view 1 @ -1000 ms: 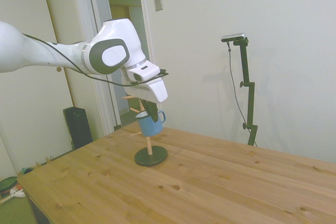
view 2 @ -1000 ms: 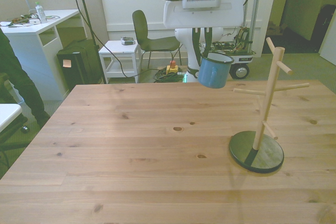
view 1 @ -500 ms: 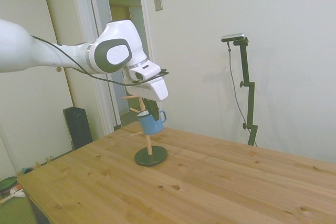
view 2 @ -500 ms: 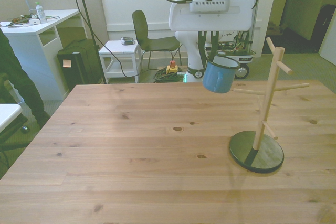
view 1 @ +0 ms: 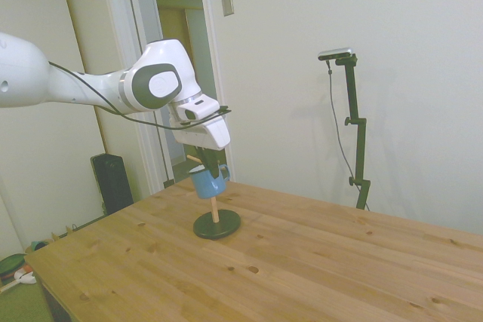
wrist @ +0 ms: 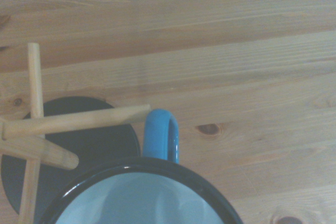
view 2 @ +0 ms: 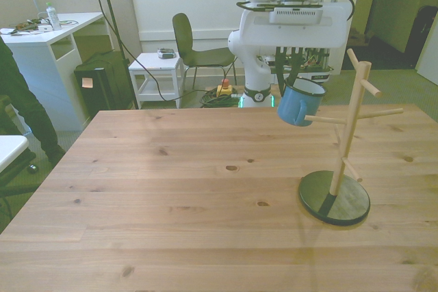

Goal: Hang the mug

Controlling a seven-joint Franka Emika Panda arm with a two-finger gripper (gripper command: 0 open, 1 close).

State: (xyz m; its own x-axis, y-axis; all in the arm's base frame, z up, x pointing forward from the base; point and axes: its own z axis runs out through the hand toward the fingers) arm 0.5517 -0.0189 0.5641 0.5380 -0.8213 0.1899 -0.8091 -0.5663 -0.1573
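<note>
Next, my gripper lets go of the mug once its handle is looped over the middle long peg (view 1: 217,191) (wrist: 100,118) above the dark round base.
The light-blue enamel mug (view 2: 297,104) hangs tilted in the air, held at its dark rim, with my gripper (view 2: 290,84) shut on it. It is level with the middle long peg (view 2: 326,120) of the wooden mug tree (view 2: 350,128), on the front view's left of the post. In the wrist view the mug's loop handle (wrist: 161,135) sits right at the tip of that peg (wrist: 79,121); whether the tip is inside the loop I cannot tell. In the side view the mug (view 1: 205,183) and gripper (view 1: 209,165) hide most of the post above the dark round base (view 1: 217,225).
The mug tree's dark base (view 2: 334,199) stands on the wooden table (view 2: 171,196) toward the front view's right. A person (view 2: 17,107) stands past the table's edge on the front view's left. A chair (view 2: 195,49) and a small white cart (view 2: 157,76) are behind the table.
The arm has carried the mug toward the mug tree and a little lower. It went from well clear of the pegs to the tip of the middle long peg.
</note>
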